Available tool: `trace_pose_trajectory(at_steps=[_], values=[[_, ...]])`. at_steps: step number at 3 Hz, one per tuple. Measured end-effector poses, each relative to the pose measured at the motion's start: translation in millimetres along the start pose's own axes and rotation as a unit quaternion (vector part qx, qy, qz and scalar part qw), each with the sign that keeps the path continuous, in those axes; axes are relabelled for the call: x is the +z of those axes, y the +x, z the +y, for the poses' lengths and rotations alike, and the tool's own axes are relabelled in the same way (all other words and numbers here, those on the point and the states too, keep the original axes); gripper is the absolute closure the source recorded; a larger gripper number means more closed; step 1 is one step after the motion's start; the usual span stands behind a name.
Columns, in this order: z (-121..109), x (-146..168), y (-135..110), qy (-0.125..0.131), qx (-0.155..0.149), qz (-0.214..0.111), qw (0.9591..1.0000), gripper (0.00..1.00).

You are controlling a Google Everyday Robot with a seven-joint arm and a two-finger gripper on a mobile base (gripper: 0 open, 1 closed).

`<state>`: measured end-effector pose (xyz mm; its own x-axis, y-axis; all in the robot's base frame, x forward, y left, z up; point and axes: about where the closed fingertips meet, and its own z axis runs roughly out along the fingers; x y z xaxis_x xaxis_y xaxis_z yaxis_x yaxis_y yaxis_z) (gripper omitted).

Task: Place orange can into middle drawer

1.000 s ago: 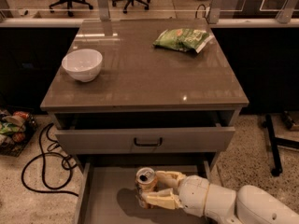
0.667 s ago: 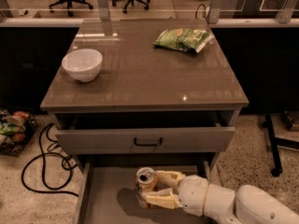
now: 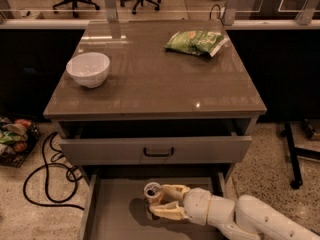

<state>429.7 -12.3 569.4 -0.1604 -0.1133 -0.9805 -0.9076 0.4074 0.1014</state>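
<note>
My gripper is going to let go of the orange can on the grey bottom of the middle drawer, on the side nearer the black cables (image 3: pixel 129 205).
The orange can (image 3: pixel 152 192) is held upright over the floor of the open middle drawer (image 3: pixel 112 214), near its middle, silver top showing. My gripper (image 3: pixel 161 200) reaches in from the lower right, its cream fingers (image 3: pixel 169 212) on either side of the can and closed around it. The can's lower body is hidden by the fingers. The drawer is pulled out with a smooth grey floor.
The upper drawer (image 3: pixel 156 150) with a black handle is slightly open above. On the cabinet top sit a white bowl (image 3: pixel 88 69) at left and a green chip bag (image 3: pixel 196 42) at the back right. Black cables (image 3: pixel 47 176) and a basket lie on the floor at left.
</note>
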Motion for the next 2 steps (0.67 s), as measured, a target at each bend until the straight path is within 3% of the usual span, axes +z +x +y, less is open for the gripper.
trace_pose_trajectory(at_steps=[2], values=[[-16, 38, 77, -0.03, -0.012, -0.023, 0.9992, 1.0]])
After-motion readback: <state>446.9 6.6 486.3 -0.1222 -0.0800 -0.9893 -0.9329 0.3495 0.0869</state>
